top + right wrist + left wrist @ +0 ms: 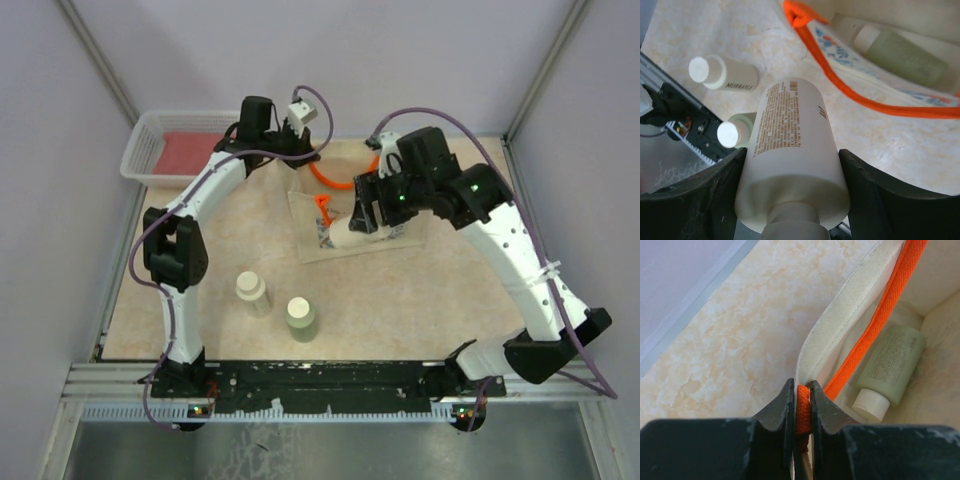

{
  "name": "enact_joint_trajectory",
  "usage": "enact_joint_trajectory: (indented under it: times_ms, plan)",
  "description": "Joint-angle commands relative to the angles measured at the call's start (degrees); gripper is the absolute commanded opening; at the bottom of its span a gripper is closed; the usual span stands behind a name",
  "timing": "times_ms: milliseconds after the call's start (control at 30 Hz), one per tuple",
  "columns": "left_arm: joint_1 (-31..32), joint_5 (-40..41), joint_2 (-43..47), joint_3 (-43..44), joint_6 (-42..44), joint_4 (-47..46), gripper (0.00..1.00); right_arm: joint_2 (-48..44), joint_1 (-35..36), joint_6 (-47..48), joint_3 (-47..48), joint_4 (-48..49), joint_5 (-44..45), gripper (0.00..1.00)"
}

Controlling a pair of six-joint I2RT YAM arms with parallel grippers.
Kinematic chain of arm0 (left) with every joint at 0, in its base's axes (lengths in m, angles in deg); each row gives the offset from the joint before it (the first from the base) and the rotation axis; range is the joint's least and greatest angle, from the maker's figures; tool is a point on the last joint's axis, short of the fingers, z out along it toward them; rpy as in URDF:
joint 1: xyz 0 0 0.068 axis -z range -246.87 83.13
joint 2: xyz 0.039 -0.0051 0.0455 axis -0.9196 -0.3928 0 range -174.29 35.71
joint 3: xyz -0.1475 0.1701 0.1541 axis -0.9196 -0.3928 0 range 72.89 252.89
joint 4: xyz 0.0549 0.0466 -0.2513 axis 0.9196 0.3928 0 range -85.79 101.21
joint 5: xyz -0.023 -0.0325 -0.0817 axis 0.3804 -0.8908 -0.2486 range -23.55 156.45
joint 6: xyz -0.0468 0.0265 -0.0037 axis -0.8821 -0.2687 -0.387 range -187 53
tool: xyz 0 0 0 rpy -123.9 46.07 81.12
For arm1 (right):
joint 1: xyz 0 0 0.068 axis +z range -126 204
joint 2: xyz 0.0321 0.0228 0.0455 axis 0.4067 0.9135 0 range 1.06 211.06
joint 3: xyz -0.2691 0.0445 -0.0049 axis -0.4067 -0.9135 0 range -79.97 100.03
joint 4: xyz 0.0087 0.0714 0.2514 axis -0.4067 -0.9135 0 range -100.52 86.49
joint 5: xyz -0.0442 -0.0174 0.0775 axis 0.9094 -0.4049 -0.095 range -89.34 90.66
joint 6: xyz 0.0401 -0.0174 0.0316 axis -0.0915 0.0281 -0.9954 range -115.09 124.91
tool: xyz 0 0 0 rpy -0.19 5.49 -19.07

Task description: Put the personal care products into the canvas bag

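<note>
The cream bottle is in my right gripper. It will let go of the bottle inside the canvas bag (pixel 380 219), against the side of the pale green bottle.
The canvas bag (pixel 385 230) lies in the middle of the table, mouth held open. My left gripper (pixel 307 150) is shut on one orange handle (pixel 803 407), lifting the bag's rim (pixel 840 310). A pale green bottle (pixel 890 367) lies inside the bag, also in the right wrist view (pixel 900 55). My right gripper (pixel 362 215) is shut on a cream bottle (pixel 790 160), held just over the bag's mouth (pixel 345 236). A cream bottle (pixel 252 290) and a green bottle (pixel 301 318) stand on the table in front; both show in the right wrist view (pixel 722 75), (pixel 735 132).
A white mesh basket (pixel 150 125) holding a red flat item (pixel 190 155) stands at the back left, next to the left arm. The second orange handle (pixel 322 205) lies on the bag's floral panel (pixel 840 52). The table's near rail (pixel 330 375) runs along the front.
</note>
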Motion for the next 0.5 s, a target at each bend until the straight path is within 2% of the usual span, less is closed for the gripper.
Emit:
enact_joint_trajectory:
  times_ms: [0,267,467]
  plan:
    - [-0.53,-1.28,3.25,-1.27,0.48,-1.08,0.0,-0.96,-4.57,5.21,10.94,8.7,-1.4,0.0]
    - [-0.47,-2.25,4.85,-3.3,0.12,-2.6,0.0,7.73,-11.86,10.27,22.62,11.79,-2.24,0.0]
    - [-0.5,-2.94,5.42,-3.51,-0.5,-2.7,0.0,15.59,-13.17,12.17,26.76,9.86,-2.24,0.0]
